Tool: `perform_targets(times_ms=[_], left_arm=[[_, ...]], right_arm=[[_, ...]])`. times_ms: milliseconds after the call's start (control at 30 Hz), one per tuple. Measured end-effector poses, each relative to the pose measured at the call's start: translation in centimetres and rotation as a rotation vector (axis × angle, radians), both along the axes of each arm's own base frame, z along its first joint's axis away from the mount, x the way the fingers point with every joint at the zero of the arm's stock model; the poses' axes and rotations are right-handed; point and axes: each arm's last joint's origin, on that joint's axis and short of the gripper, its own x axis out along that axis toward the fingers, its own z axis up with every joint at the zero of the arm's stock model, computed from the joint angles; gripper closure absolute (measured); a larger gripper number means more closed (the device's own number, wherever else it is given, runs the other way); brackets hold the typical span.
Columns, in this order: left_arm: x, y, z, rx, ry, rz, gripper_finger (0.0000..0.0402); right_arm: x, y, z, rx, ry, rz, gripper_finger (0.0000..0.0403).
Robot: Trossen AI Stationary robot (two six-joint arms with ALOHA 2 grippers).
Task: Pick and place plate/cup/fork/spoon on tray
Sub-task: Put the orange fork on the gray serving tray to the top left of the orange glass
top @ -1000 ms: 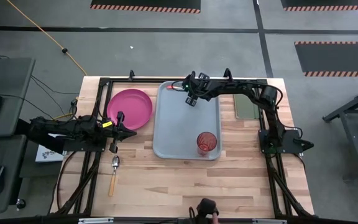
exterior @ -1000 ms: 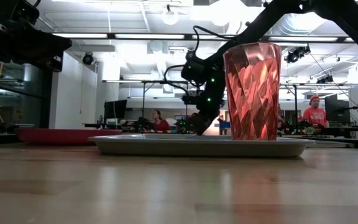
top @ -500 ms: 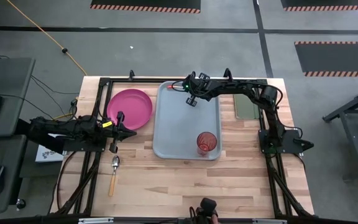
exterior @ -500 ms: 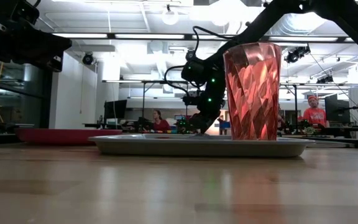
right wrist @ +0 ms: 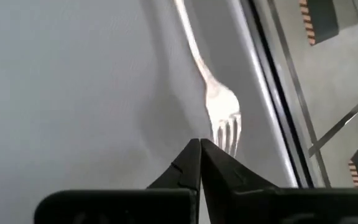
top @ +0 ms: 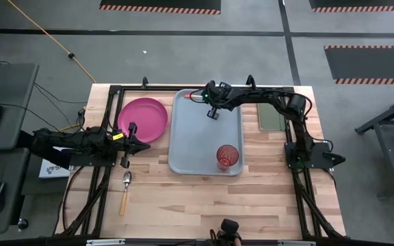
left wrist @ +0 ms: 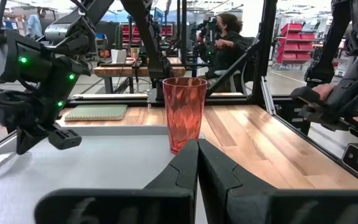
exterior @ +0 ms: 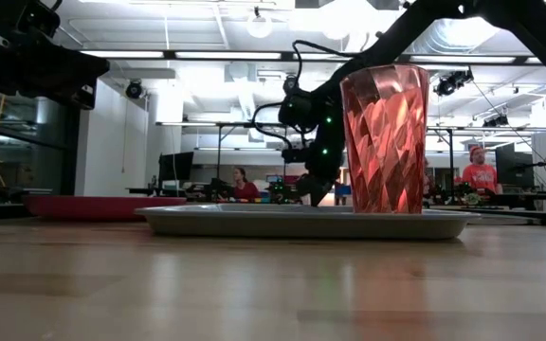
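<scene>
The fork is too near the tray's far rim, so the robot's right gripper needs to grab it by its tines (right wrist: 228,131) and move it in toward the middle of the tray.
The grey-blue tray (top: 204,137) lies mid-table. The red-orange cup (top: 228,157) stands upright in the tray's near right corner and also shows in the low view (exterior: 384,142). The fork (right wrist: 219,102) lies flat on the tray floor along its far rim. My right gripper (top: 212,114) is shut just above the tray's far end, its tips (right wrist: 199,144) beside the tines and apart from them. The pink plate (top: 142,119) rests on the table left of the tray. The spoon (top: 125,189) lies on the table nearer the front. My left gripper (top: 146,145) is shut and empty between plate and spoon.
A dark green pad (top: 271,116) lies right of the tray at the far right. Black frame rails run along the table's sides. People and workbenches show in the room beyond the table. Bare wood stretches across the near half of the table.
My right gripper has shifted a little toward the table's right edge above the tray's far end, and has closed. The fork, the cup and the left arm have kept still.
</scene>
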Motion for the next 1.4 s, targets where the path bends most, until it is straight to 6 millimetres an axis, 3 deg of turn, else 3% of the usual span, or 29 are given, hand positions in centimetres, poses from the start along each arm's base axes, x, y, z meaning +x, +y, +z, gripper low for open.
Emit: perform_targets(times_ms=[200,500,600,767,867,1000,1233,1400], left_arm=[[0.0,0.0,0.0,0.000,0.000,0.000,0.0401],[0.0,0.0,0.0,0.000,0.000,0.000,0.0401],[0.0,0.0,0.0,0.000,0.000,0.000,0.0401],[0.0,0.0,0.0,0.000,0.000,0.000,0.0401],[0.0,0.0,0.0,0.000,0.000,0.000,0.0401],[0.0,0.0,0.0,0.000,-0.001,-0.001,0.0401],[0.0,0.0,0.0,0.000,-0.001,0.000,0.0401],[0.0,0.0,0.0,0.000,0.000,0.000,0.0401]], right_arm=[[0.0,0.0,1.7,-0.032,-0.045,0.003,0.0403],[-0.1,0.0,1.6,0.077,-0.146,-0.058,0.0392],[-0.4,-0.5,1.5,0.103,-0.161,-0.086,0.0357],[-0.9,-1.4,1.5,0.107,-0.165,-0.096,0.0263],[-0.9,-1.8,0.6,0.132,-0.159,-0.087,0.0212],[-0.5,-2.0,-0.4,0.125,-0.142,-0.047,0.0172],[-0.1,-2.1,-0.7,0.030,-0.112,-0.036,0.0175],[-0.2,-2.3,-0.8,-0.008,-0.094,-0.067,0.0228]])
